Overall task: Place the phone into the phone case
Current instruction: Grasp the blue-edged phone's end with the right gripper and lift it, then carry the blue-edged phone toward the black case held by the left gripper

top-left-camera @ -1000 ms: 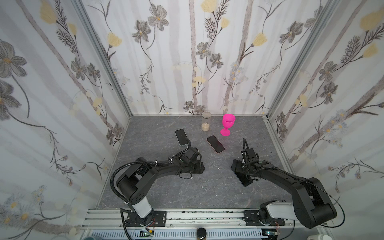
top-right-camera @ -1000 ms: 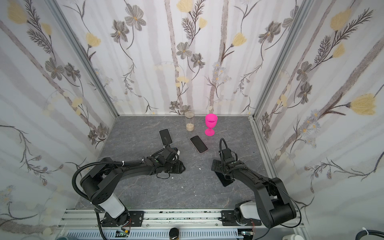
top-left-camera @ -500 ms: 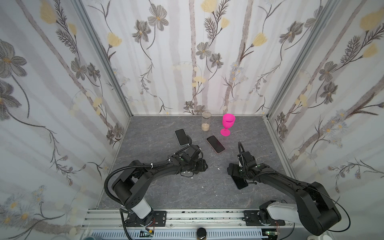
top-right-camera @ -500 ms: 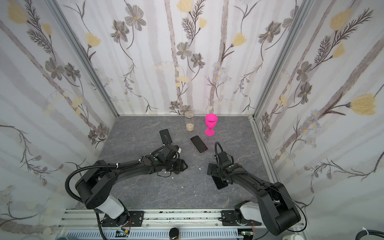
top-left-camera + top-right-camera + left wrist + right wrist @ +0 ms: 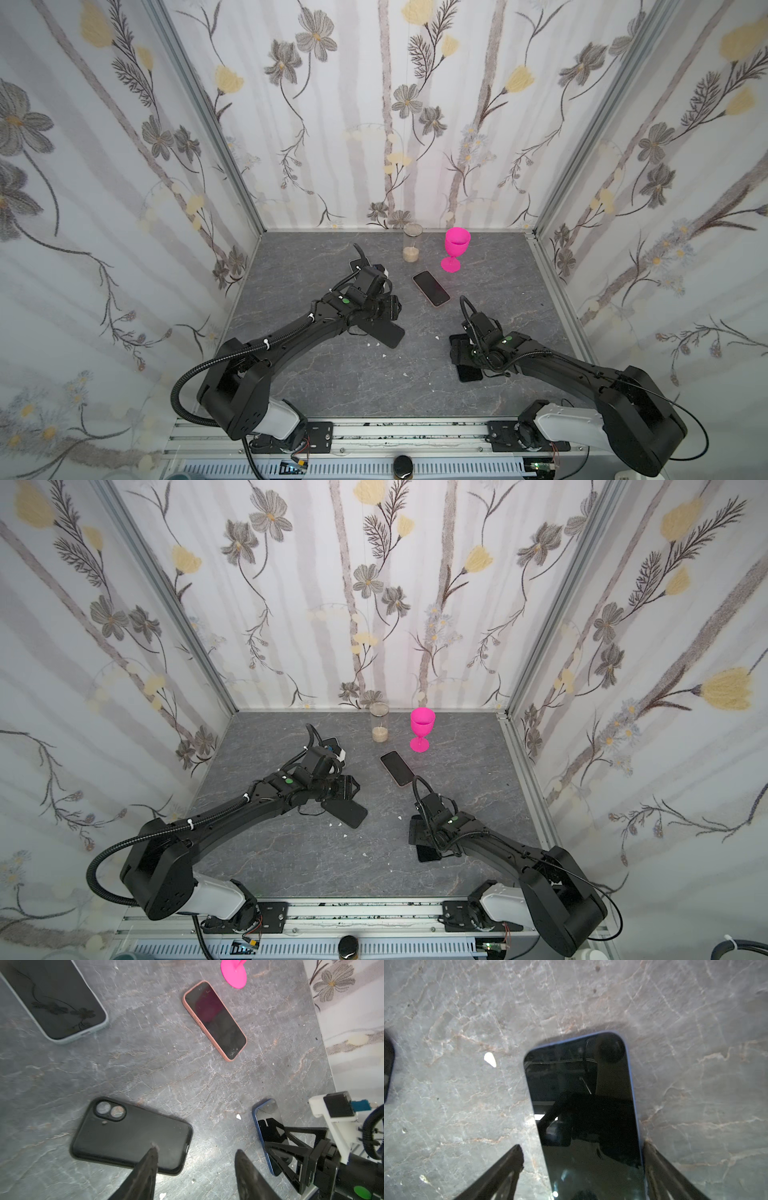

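My right gripper should bring the blue-edged phone over next. My left gripper should then take hold of it by its far end (image 5: pixel 267 1104).
The phone (image 5: pixel 583 1105), dark-screened with a blue edge, lies flat on the grey table (image 5: pixel 332 382) at the front right. My right gripper (image 5: pixel 582 1146) straddles its near end, open. One finger touches the phone's long edge and the other stands off it. In both top views the right gripper (image 5: pixel 457 353) (image 5: pixel 415 831) covers most of the phone (image 5: pixel 469 372) (image 5: pixel 428 852). The black phone case (image 5: pixel 131 1138) (image 5: pixel 384 330) (image 5: pixel 347 812) lies back up, lens holes showing. My left gripper (image 5: pixel 196 1149) (image 5: pixel 390 309) hovers open over its end, one fingertip (image 5: pixel 152 1154) above the case.
A phone in a pink case (image 5: pixel 431 288) (image 5: pixel 215 1020) lies mid-table. A phone in a pale case (image 5: pixel 52 999) sits behind the left arm. A pink goblet (image 5: pixel 456 249) and a glass (image 5: pixel 412 248) stand by the back wall. White crumbs (image 5: pixel 238 1116) dot the table.
My right gripper has pushed the phone left, turning it, and its jaws have narrowed a little. The left arm's wrist has swung toward the back, still above the case.
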Action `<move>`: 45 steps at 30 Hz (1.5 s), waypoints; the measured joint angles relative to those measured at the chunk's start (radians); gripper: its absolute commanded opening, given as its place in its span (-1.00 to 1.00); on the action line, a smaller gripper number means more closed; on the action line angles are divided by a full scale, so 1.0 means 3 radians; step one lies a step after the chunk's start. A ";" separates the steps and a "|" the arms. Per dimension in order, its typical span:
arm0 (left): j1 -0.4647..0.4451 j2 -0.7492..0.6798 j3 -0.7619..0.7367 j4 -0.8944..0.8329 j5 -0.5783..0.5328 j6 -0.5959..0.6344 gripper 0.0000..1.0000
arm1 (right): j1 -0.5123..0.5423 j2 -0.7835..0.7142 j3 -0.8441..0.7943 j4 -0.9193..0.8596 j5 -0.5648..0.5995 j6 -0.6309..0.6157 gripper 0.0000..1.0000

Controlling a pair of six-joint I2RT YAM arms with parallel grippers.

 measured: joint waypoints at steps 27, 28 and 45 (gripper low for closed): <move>0.0431 -0.0065 -0.0149 0.0033 -0.0020 0.0389 0.19 | 0.0455 0.0446 0.0309 -0.0406 0.0429 0.0200 0.03; 0.0434 -0.0067 -0.0155 0.0043 -0.0018 0.0395 0.19 | 0.0455 0.0420 0.0301 -0.0387 0.0431 0.0174 0.00; 0.0435 -0.0140 -0.0205 0.0159 0.0130 0.0409 0.20 | 0.0566 0.0081 0.0178 -0.0324 0.0345 -0.0219 -0.25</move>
